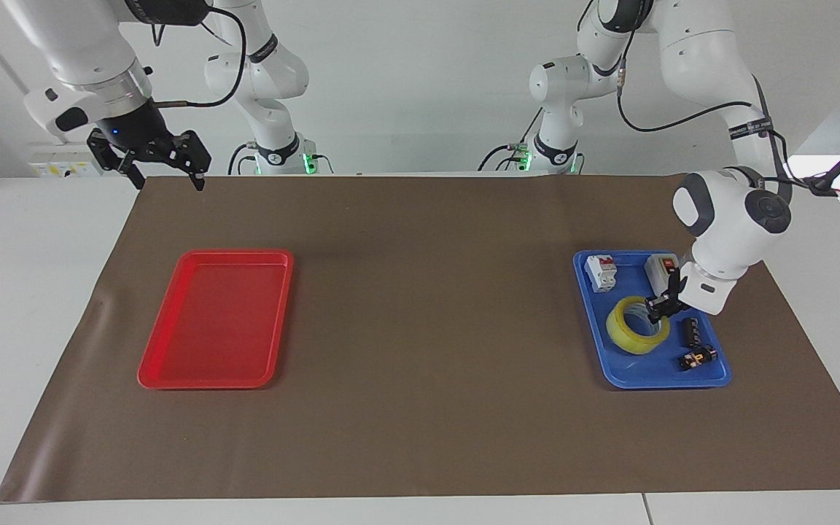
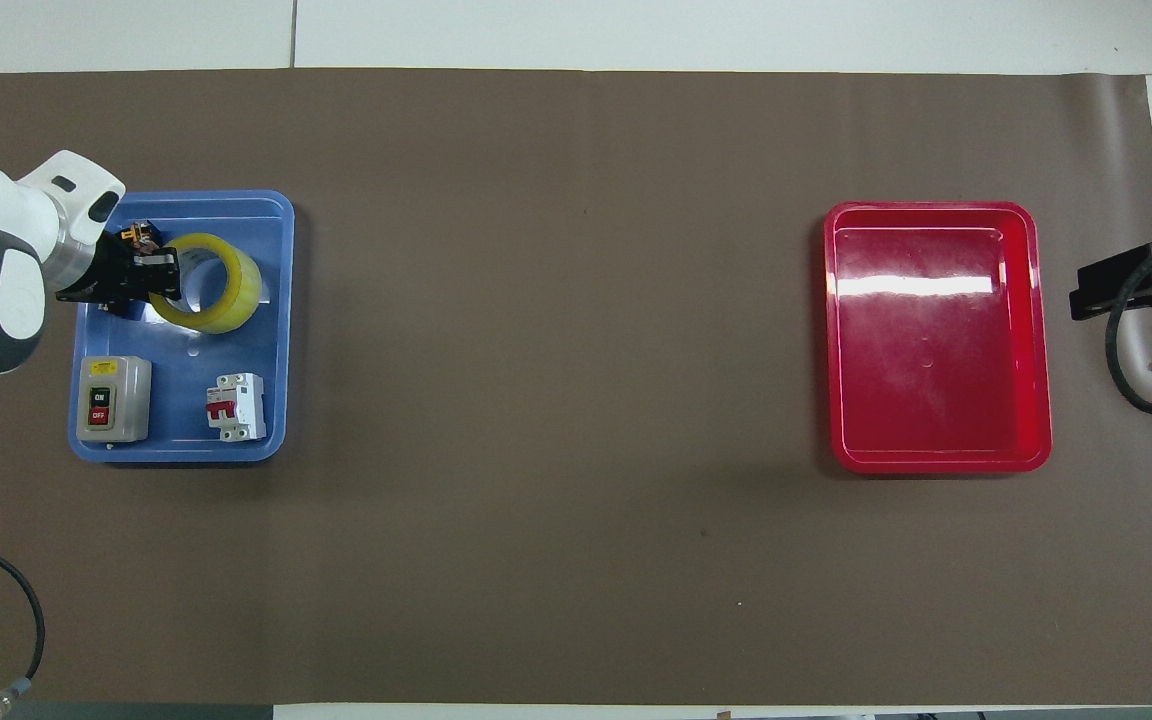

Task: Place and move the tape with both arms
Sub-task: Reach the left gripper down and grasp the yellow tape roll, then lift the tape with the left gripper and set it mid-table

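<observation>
The robot's left gripper will release the yellow tape on the brown mat [image 2: 623, 338] between the blue tray and the red tray.
The yellow tape [image 1: 628, 334] is in the blue tray [image 1: 653, 375] at the left arm's end of the table; it also shows in the overhead view [image 2: 228, 300]. My left gripper [image 1: 658, 312] is shut on the tape's wall, one finger inside the ring and one outside, also seen from overhead [image 2: 162, 284]. The roll sits slightly tilted in the grip, low over the tray floor [image 2: 176, 400]. My right gripper [image 1: 165, 177] is open and empty, waiting raised over the table edge at the right arm's end; its body shows in the overhead view [image 2: 1101, 290].
The red tray [image 1: 216, 317] lies empty at the right arm's end [image 2: 936, 340]. In the blue tray are a grey switch box [image 2: 113, 398], a white circuit breaker [image 2: 236, 406] and small black parts [image 1: 695, 357]. The bases of my two arms [image 1: 281, 153] stand at the table's edge.
</observation>
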Available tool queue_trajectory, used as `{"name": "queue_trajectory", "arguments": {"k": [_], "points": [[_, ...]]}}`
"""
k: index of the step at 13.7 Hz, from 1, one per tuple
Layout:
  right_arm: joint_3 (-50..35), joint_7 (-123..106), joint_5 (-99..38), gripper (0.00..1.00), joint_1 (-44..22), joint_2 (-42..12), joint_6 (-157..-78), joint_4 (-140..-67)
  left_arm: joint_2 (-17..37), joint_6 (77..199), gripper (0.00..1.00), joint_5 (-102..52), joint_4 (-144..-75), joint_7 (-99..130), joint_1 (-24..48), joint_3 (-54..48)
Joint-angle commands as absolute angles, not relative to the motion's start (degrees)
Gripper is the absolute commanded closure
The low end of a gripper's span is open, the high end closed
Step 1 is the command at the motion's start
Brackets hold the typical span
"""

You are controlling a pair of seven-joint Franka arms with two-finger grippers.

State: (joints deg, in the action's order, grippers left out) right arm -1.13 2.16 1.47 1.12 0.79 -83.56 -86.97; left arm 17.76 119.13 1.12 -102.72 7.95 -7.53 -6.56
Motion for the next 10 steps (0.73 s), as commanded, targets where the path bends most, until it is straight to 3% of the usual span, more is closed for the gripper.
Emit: {"name": "queue_trajectory", "arguments": {"k": [1, 5, 10], "points": [[-1.41, 1.23, 1.67, 0.00, 1.49, 1.76, -84.11, -88.15, 21.52, 105.52, 1.00, 2.72, -88.47, 12.90, -4.06, -6.33], [-1.41, 1.23, 1.58, 0.00, 1.58, 1.76, -84.11, -88.15, 26.27, 93.00, 1.00, 5.09, -74.81, 26.41, 6.39, -6.24], [-1.41, 1.32, 1.67, 0.00, 1.32, 1.76, -84.11, -88.15, 26.63, 96.49, 1.00, 2.04, -74.18, 43.58, 19.31, -6.59]]}}
